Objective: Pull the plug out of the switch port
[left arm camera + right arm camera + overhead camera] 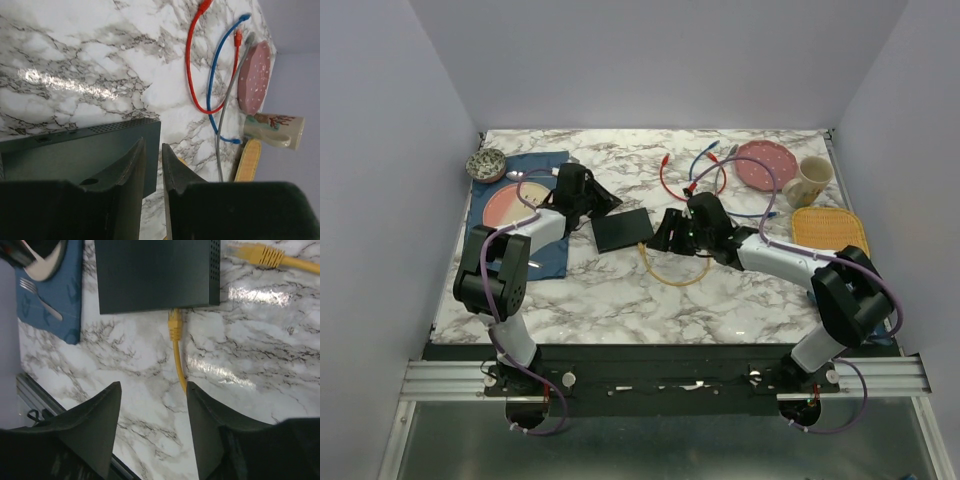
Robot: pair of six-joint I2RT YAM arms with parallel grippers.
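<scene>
The robot's right gripper needs to next close on the body of the yellow plug [642,247] [174,325] in the switch's near edge, because that plug has to come out.
The switch [622,230] is a flat black box lying mid-table; it also shows in the left wrist view [75,150] and the right wrist view [155,272]. A yellow plug [174,322] sits in a port on its near edge, and its yellow cable [672,277] loops toward the front. My right gripper [152,385] is open and empty just short of the plug, with the cable running past its right finger [205,410]. It sits at the switch's right side [667,232]. My left gripper [154,147] is shut with only a thin gap, empty, its tips over the switch's far corner [608,206].
Red [192,65], blue [215,85] and grey [225,115] cables lie at the back right by a pink plate [765,163], a mug [807,180] and a yellow mat [829,229]. The yellow cable's other plug [260,254] lies loose. A blue cloth [545,255] with plate and fork lies left.
</scene>
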